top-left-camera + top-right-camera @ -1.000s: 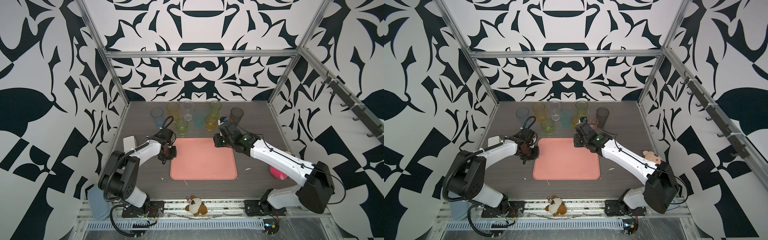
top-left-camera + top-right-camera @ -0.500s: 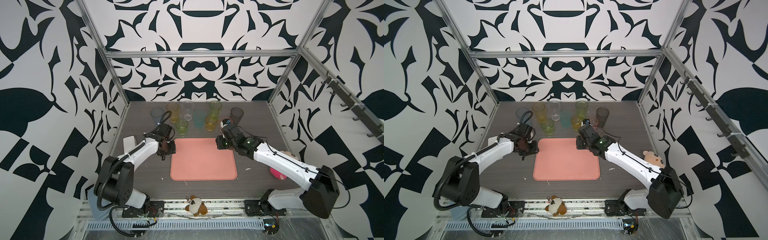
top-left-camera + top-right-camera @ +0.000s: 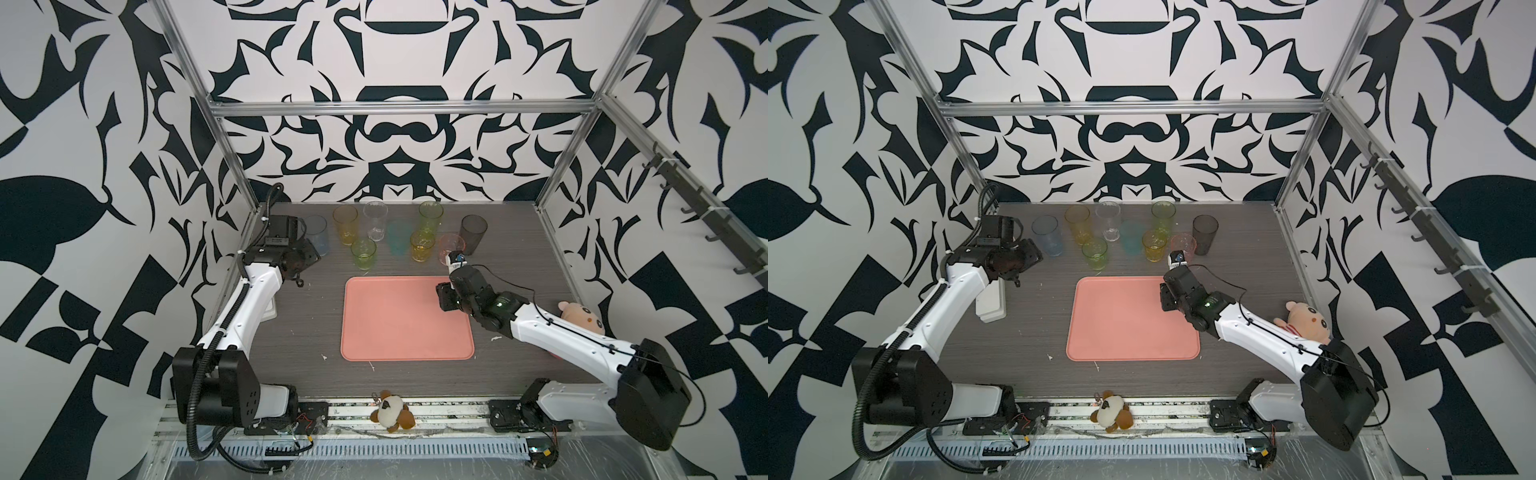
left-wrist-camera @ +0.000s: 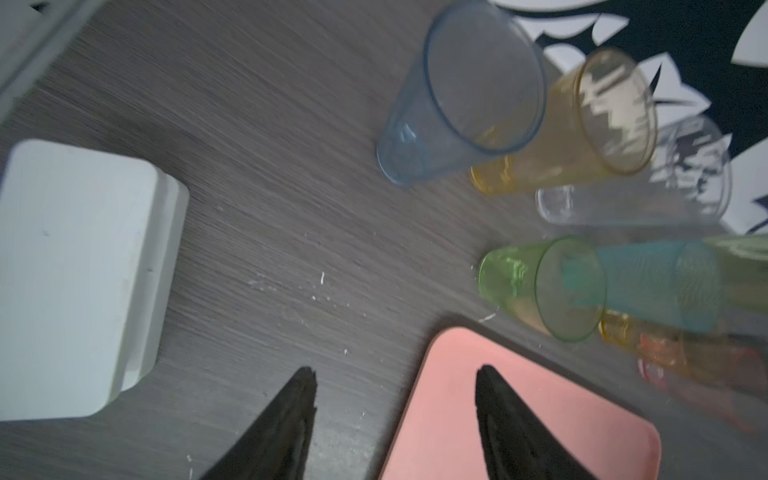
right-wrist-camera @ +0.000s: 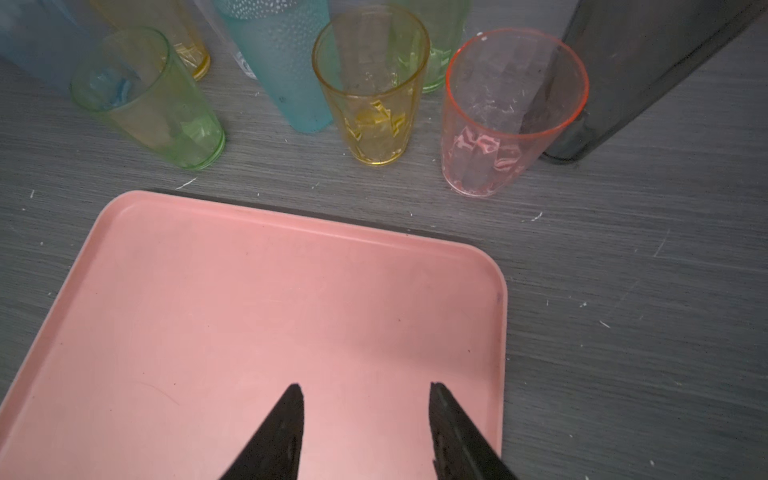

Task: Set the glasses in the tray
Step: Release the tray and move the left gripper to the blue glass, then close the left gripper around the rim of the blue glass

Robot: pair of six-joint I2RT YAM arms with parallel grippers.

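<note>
I should next move my left gripper to the blue glass's rim (image 3: 307, 224) (image 4: 429, 80) and close it there, on the side away from the orange glass.
Several tinted glasses stand on the table behind the tray (image 3: 407, 318): blue (image 3: 318, 235), orange (image 3: 345, 224), clear (image 3: 375, 220), teal (image 3: 398, 243), tall green (image 3: 430, 216), smoky grey (image 3: 473, 232), short green (image 3: 363, 253), short yellow (image 3: 422, 246) and pink (image 3: 451, 247). The salmon-pink tray holds nothing. My left gripper (image 4: 395, 372) is open and empty, left of the tray's far left corner, with the blue glass (image 4: 461, 104) ahead. My right gripper (image 5: 365, 385) is open and empty above the tray's (image 5: 249, 311) far right part, short of the pink glass (image 5: 507, 112).
A pale lidded container (image 3: 992, 301) lies by the left wall under my left arm. A plush toy (image 3: 579, 318) sits at the right edge behind my right arm. Another plush (image 3: 392, 415) lies on the front rail. White crumbs dot the table.
My left gripper has moved left, away from the tray's corner, and opened. My right gripper has drawn back toward the front over the tray and opened wider.
</note>
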